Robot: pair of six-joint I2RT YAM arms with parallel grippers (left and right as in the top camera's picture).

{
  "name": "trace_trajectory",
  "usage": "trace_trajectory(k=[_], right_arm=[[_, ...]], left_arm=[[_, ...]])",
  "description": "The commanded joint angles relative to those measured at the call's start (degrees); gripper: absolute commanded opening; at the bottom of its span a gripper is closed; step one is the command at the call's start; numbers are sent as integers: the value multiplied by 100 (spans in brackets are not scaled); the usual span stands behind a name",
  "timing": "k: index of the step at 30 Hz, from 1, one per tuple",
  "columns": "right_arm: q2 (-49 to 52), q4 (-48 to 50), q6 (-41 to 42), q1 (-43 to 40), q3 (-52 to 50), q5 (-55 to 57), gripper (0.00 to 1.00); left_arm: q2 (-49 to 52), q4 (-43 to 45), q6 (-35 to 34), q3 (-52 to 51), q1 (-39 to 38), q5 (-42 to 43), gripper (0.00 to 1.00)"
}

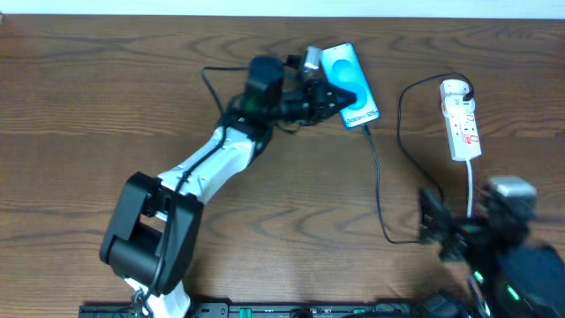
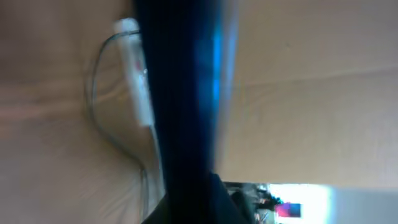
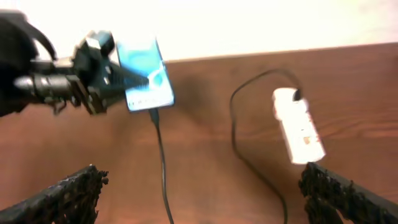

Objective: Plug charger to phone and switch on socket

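My left gripper needs to set the phone on the bare wood [image 1: 334, 127] to the left of the power strip.
The phone [image 1: 341, 64], with its cyan screen up, is held up above the far middle of the table. My left gripper [image 1: 334, 95] is shut on its side edge. In the left wrist view the phone [image 2: 186, 93] is a blurred dark band filling the centre. The charger, a thin black cable [image 1: 380, 190], runs from the phone's near end, where its plug tip appears inserted, loops and rises to the white socket strip [image 1: 461, 119] at the far right. My right gripper [image 1: 434, 225] is open and empty near the front right, and in its own view [image 3: 205, 199] nothing lies between the fingers.
The right wrist view shows the phone [image 3: 146, 74], the cable [image 3: 161, 162] and the socket strip [image 3: 298, 124] ahead, and the brown wooden table [image 1: 106, 97]. The strip's white cord [image 1: 471, 181] runs toward the right arm. A pale wall borders the far edge.
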Motion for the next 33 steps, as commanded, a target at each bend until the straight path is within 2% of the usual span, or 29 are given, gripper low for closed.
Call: trace_trajectory(k=[1, 3, 6, 8, 10, 24, 33], right_arm=[[-363, -52, 127, -33, 57, 365, 99], [-417, -52, 127, -33, 55, 365, 99], [-385, -46, 170, -33, 17, 363, 99], [-356, -44, 219, -33, -17, 367, 99], [-315, -48, 234, -33, -33, 367, 99], [-291, -22, 234, -33, -63, 448, 99], [-291, -24, 245, -33, -70, 446, 99]], left_arm=[[13, -1222, 1646, 1110, -170, -450, 7], [229, -2186, 2142, 1711, -188, -308, 7], [699, -2999, 2706, 2291, -103, 210, 7], [1008, -3228, 3038, 2468, -33, 643, 7], [1460, -3298, 3093, 2492, 142, 1056, 7], [2767, -3335, 3392, 2490, 516, 1469, 7], [3027, -3357, 3394, 2446, 479, 1259, 8]])
